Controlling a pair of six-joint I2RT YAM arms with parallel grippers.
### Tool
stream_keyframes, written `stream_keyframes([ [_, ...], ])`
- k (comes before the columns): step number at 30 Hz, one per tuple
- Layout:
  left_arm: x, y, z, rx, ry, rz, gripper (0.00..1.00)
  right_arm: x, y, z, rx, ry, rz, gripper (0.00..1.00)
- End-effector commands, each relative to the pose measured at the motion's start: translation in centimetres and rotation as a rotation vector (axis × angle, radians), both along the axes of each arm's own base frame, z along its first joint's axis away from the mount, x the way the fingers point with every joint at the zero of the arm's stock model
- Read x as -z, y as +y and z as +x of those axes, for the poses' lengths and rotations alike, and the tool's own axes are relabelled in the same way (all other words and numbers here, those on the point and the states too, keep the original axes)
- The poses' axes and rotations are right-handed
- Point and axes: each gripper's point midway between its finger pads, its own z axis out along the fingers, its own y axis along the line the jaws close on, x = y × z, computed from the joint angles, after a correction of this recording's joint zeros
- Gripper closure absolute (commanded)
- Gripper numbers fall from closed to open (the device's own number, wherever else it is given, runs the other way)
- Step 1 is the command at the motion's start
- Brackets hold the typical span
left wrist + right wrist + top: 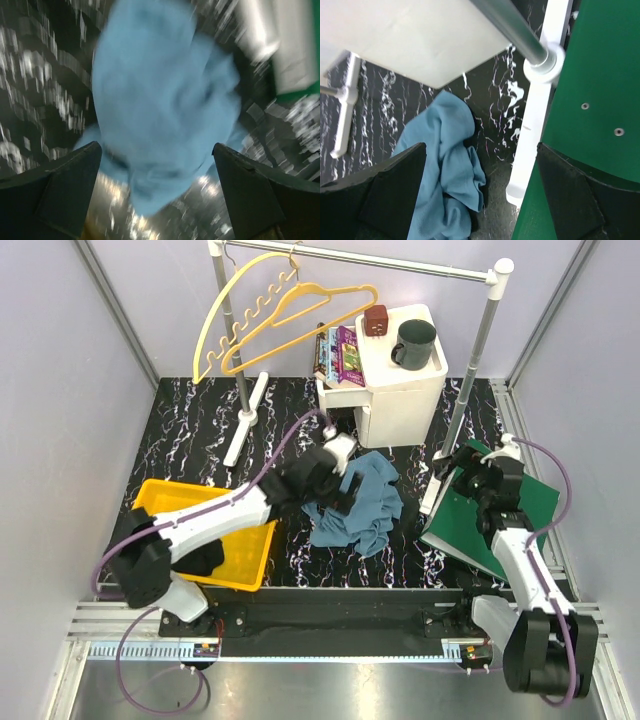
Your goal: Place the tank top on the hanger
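Note:
My right gripper moves to the teal-blue tank top next and closes on the tank top's near edge [384,533] [463,225], on the side toward the green board.
The teal-blue tank top [360,508] lies crumpled on the black marbled mat, in front of the white cabinet. My left gripper [345,490] hovers just above its left part. In the blurred left wrist view the tank top [160,100] fills the middle, and the left gripper [157,190] is open with nothing in it. The orange-yellow hanger [300,315] hangs by its hook from the rail at the back. My right gripper [452,468] is open over the edge of a green board. In its wrist view the tank top [445,165] lies to the left of the right gripper [480,190].
A paler yellow wavy hanger [222,330] hangs beside the orange one on the rack rail [380,262]. The white cabinet [400,390] carries a dark mug [413,343] and a brown box [376,320]. The yellow bin [165,498] holds black cloth [205,558]. The green board [530,502] lies at right.

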Motion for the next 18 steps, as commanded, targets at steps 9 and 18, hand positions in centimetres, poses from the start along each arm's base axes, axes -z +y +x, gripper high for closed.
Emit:
stream_keyframes([
  [9,7.0,3.6,-4.2,-0.183,0.081,-0.317,0.01,-0.5,9.9,-0.1,-0.247,0.042,-0.103,0.00],
  [18,11.2,7.6,-4.8,-0.330,0.112,-0.252,0.01,3.0,16.1,-5.3,-0.488,0.168,-0.089,0.01],
])
